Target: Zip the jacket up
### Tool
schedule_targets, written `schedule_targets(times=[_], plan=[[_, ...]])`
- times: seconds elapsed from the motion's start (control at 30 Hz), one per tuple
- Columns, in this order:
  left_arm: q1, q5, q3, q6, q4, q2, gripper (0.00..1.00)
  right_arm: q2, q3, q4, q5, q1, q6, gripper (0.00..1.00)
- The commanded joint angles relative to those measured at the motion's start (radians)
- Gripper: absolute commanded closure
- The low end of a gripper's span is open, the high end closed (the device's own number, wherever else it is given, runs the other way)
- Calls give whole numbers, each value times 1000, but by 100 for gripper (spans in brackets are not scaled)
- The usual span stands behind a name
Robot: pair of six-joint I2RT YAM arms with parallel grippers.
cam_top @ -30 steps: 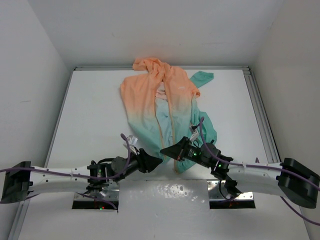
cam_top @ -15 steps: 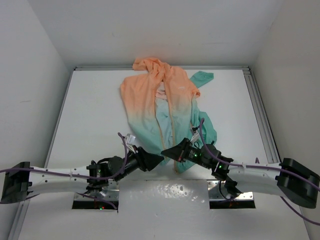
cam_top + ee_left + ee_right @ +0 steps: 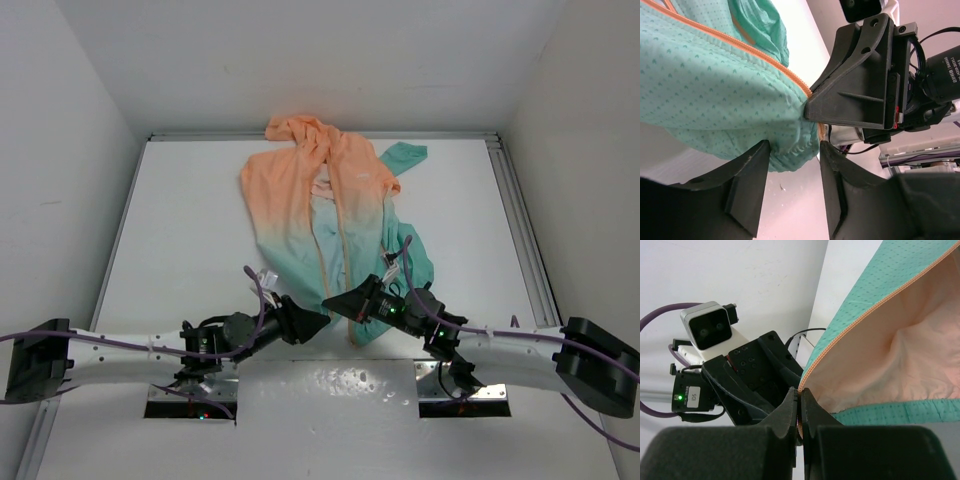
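Observation:
Next, I pass the zipper edge in my right gripper to my left gripper, as it belongs on that side, and take the other edge's bottom point(image 3: 354, 337) with my right gripper.
The jacket point(image 3: 330, 220) lies open on the white table, peach-orange at the hood and teal at the hem near me. My right gripper point(image 3: 332, 303) is shut on the orange zipper edge at the hem's bottom corner, shown pinched in the right wrist view point(image 3: 800, 396). My left gripper point(image 3: 318, 322) is open right beside it. In the left wrist view its fingers point(image 3: 754, 165) straddle the bunched teal hem point(image 3: 790, 147), just below the right gripper's tip point(image 3: 850, 100). The zipper point(image 3: 740, 45) is unzipped.
White walls enclose the table on three sides. A metal rail point(image 3: 520, 220) runs along the right edge. The two arm bases point(image 3: 190, 400) sit at the near edge. The left arm's wrist camera point(image 3: 707, 330) shows close behind the pinched hem.
My left gripper has crept slightly to the right, closer to the hem corner. The right gripper has kept its hold and barely moved.

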Motion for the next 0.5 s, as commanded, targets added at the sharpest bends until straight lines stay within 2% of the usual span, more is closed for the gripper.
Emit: schedule_targets(times=[0.0, 0.27, 0.47], plan=[[-8, -20, 34, 18, 63, 2, 59, -4, -2, 65, 11, 5, 9, 100], [-8, -35, 36, 21, 71, -1, 74, 9, -2, 76, 3, 5, 16, 100], [-8, -69, 37, 21, 29, -33, 89, 30, -3, 81, -4, 7, 26, 100]])
